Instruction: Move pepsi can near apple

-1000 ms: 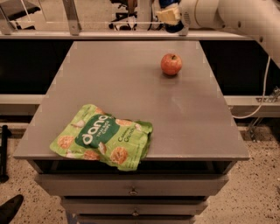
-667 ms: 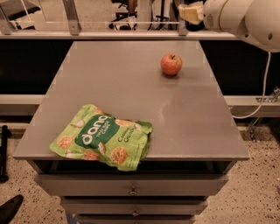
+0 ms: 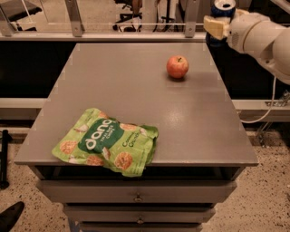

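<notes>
My gripper is to set the pepsi can down on the grey table (image 3: 205,69) between the apple and the nearby side edge.
The apple (image 3: 177,66), red-orange with a short stem, sits on the grey table (image 3: 136,81) at the back right. My gripper (image 3: 217,26) is at the top right, above the table's back right corner. It is shut on the pepsi can (image 3: 224,6), a dark-blue can with a silver top, held upright in the air. The cream fingers cover the can's middle. The can is up and to the right of the apple, apart from it.
A green snack bag (image 3: 106,141) lies flat at the table's front left, near the front edge. The table has drawers below. Railings and chair legs stand behind it. A cable hangs at the right.
My gripper has moved to the right with the can in it, from above the apple to beyond the table's back right corner. The apple and the bag have not moved.
</notes>
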You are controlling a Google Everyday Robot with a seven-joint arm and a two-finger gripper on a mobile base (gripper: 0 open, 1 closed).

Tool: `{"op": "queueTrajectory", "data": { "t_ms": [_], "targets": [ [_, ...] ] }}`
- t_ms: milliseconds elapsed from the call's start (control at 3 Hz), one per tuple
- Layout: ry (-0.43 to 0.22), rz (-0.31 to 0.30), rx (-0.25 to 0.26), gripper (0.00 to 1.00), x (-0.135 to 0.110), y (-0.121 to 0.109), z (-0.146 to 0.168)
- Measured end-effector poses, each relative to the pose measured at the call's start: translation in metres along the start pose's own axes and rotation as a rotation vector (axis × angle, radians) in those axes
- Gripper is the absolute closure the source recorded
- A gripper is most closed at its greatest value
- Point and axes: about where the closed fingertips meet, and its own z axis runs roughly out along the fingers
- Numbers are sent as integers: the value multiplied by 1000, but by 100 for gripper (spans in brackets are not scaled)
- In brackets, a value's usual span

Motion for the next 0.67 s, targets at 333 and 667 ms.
{"op": "queueTrajectory", "data": {
  "t_ms": [333,667],
  "targets": [
    [19,91,10,100,34,-4,-5],
    [28,173,10,100,64,-4,2]
  ]
}}
